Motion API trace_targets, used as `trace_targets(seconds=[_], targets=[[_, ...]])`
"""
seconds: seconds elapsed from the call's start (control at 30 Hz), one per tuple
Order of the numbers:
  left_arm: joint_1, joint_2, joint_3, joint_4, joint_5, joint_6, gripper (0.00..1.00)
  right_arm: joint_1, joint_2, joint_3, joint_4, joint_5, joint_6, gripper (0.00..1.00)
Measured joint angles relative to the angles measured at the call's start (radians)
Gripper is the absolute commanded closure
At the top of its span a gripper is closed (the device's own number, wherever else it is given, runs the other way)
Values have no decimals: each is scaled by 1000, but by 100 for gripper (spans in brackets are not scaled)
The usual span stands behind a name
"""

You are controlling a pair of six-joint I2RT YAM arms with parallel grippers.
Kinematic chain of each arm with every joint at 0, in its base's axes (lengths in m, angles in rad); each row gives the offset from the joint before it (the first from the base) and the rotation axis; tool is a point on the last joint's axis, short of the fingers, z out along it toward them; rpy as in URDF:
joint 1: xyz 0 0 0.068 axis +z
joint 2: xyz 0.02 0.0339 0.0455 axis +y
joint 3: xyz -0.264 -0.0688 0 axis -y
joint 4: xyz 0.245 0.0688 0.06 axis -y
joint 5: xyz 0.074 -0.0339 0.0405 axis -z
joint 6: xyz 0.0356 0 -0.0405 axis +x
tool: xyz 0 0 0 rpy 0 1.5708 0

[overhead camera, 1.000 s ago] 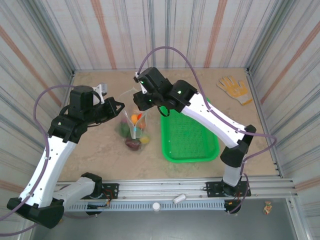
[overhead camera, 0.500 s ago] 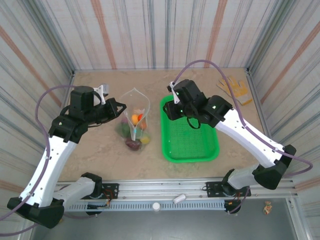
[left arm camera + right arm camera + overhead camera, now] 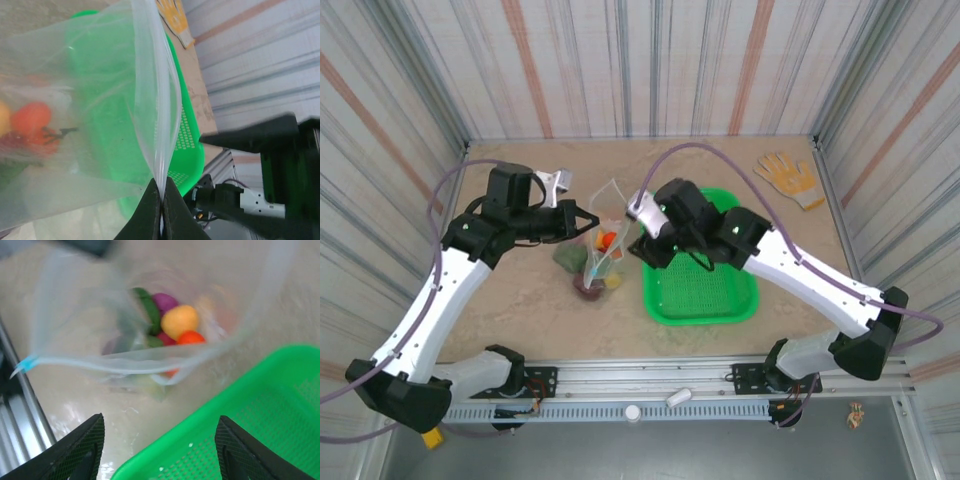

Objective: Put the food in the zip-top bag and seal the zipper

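The robot's left gripper pinches the edge of the bag's opening away from the blue tab, so it should open and take the zipper's end [image 3: 18, 370] while the right gripper grips the blue tab.
The clear zip-top bag [image 3: 598, 245] stands open-mouthed on the table with the food [image 3: 607, 240] inside. My left gripper [image 3: 582, 222] is shut on the bag's mouth edge; in the left wrist view the black jaws [image 3: 162, 205] pinch the whitish zipper [image 3: 159, 160]. My right gripper [image 3: 642, 248] hovers just right of the bag, open and holding nothing [image 3: 160, 455]. Looking down into the bag [image 3: 150, 355] through the right wrist view, I see yellow-orange [image 3: 180, 321], purple [image 3: 165, 302], red [image 3: 191, 337] and dark green [image 3: 149, 310] pieces. The zipper strip [image 3: 100, 362] ends in a blue tab.
The green mesh basket [image 3: 705, 285] lies directly right of the bag, partly under my right arm, and its rim [image 3: 260, 410] sits beneath the right fingers. A yellow work glove [image 3: 790, 178] lies at the back right. Striped walls enclose the table.
My right arm has swung from above the basket leftward and down to the bag's side. The left gripper has shifted right, pulling the bag's edge with it.
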Motion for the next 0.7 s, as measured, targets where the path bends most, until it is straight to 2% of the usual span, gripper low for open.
trace_targets(seconds=[0.07, 0.1, 0.23, 0.4, 0.5, 0.57, 0.63, 0.7], targets=[[-8, 16, 5, -1, 20, 11, 94, 81, -38, -67, 40, 18, -197, 48], [-11, 23, 8, 0, 27, 14, 94, 100, -46, -82, 47, 20, -273, 48], [-14, 54, 19, 0, 53, 19, 94, 101, -35, -83, 85, 43, -508, 48], [-19, 76, 36, 0, 75, 20, 94, 98, 11, -91, 162, 55, -686, 48], [-19, 87, 48, 2, 85, 19, 94, 93, 65, -85, 181, 55, -735, 52], [-19, 98, 57, 5, 88, 19, 94, 84, 103, -81, 191, 51, -755, 65], [-20, 109, 67, 7, 93, 19, 94, 77, 133, -71, 195, 46, -766, 85], [-21, 124, 80, 8, 93, 20, 88, 71, 166, -36, 185, 34, -764, 98]])
